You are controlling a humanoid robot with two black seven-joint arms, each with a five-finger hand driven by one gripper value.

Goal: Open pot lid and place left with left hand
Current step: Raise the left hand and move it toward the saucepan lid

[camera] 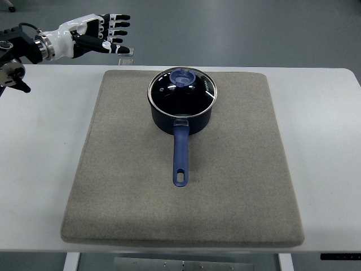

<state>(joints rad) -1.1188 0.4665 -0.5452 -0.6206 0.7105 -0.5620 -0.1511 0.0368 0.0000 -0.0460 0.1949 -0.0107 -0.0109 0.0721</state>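
The robot's left gripper should next move to the glass lid's blue knob [182, 77] on top of the pot and close on it.
A dark blue pot [181, 113] stands on the grey mat [237, 180], near its far edge. A glass lid [181, 90] with a blue knob [183, 78] sits on the pot. The pot's blue handle [180, 158] points toward me. My left hand [107, 34] is at the upper left, above the table's far edge and well left of the pot. Its fingers are spread and hold nothing. The right arm does not show.
The white table [39, 147] carries the mat. A small flat marker [126, 52] lies at the table's far edge below the left hand's fingertips. Grey floor lies beyond the table.
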